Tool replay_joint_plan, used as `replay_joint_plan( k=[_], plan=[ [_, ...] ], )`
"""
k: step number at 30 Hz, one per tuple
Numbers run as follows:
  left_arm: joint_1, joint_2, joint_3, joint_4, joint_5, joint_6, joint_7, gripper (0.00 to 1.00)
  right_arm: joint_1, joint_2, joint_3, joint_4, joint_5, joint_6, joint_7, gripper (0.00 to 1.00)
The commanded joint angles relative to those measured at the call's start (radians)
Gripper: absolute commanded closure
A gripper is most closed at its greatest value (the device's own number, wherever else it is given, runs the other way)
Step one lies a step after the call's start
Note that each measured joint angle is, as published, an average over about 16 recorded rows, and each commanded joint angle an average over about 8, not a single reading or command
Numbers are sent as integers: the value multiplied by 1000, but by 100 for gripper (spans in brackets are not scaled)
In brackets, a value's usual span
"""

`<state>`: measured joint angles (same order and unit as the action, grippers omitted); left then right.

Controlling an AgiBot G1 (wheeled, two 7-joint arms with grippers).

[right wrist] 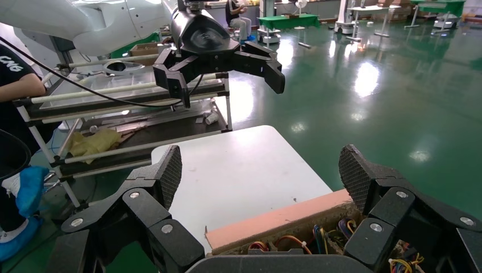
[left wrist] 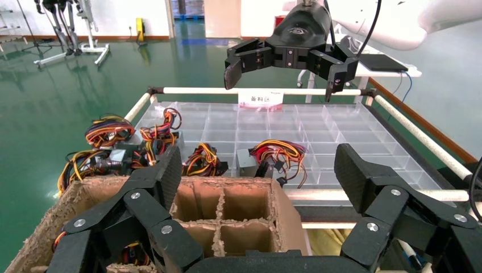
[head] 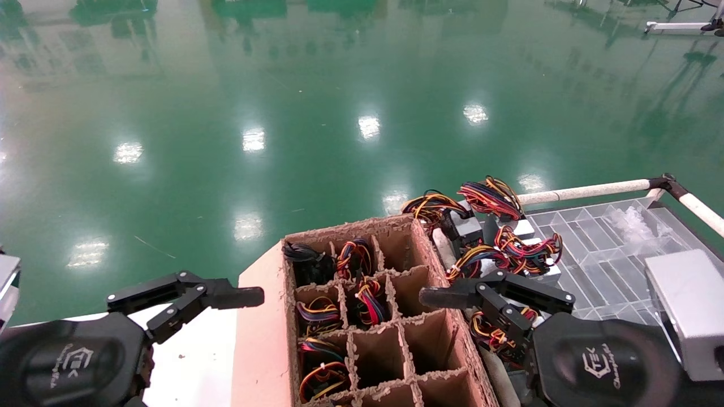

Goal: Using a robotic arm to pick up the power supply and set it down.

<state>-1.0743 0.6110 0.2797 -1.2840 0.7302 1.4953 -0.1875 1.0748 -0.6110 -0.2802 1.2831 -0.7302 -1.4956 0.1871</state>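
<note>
A power supply's wires show as the nearer red wire bundle [head: 371, 301] in the cardboard box's middle column. My right gripper should grab the power supply by them next.
Several power supplies, small grey boxes with red, yellow and black wire bundles, lie on the clear tray beside the cardboard box; one is [head: 469, 227] and, in the left wrist view, [left wrist: 248, 162]. More wire bundles fill some cells of the cardboard box [head: 350, 227]. My right gripper [head: 432, 298] hangs open and empty over the box's right wall, just short of the power supplies; the right wrist view shows its fingers [right wrist: 260, 165] spread wide. My left gripper [head: 249, 297] is open and empty to the left of the box, above the white table.
The clear compartment tray [head: 599, 243] sits inside a white-railed frame [head: 588, 190]. Part of my right arm shows at its near right. The white table [right wrist: 244, 170] adjoins the cardboard box. Green floor lies beyond. A person [right wrist: 17, 74] stands by a rack.
</note>
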Motion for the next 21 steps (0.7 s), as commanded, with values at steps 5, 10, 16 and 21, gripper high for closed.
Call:
replay_joint_plan(
  k=[5, 10, 16, 21],
  plan=[
    [0, 0, 0, 0, 0, 0, 0, 100, 0, 0, 0, 0, 0, 0, 0, 0],
    [0, 0, 0, 0, 0, 0, 0, 100, 0, 0, 0, 0, 0, 0, 0, 0],
    [0, 0, 0, 0, 0, 0, 0, 100, 0, 0, 0, 0, 0, 0, 0, 0],
    [0, 0, 0, 0, 0, 0, 0, 100, 0, 0, 0, 0, 0, 0, 0, 0]
  ],
)
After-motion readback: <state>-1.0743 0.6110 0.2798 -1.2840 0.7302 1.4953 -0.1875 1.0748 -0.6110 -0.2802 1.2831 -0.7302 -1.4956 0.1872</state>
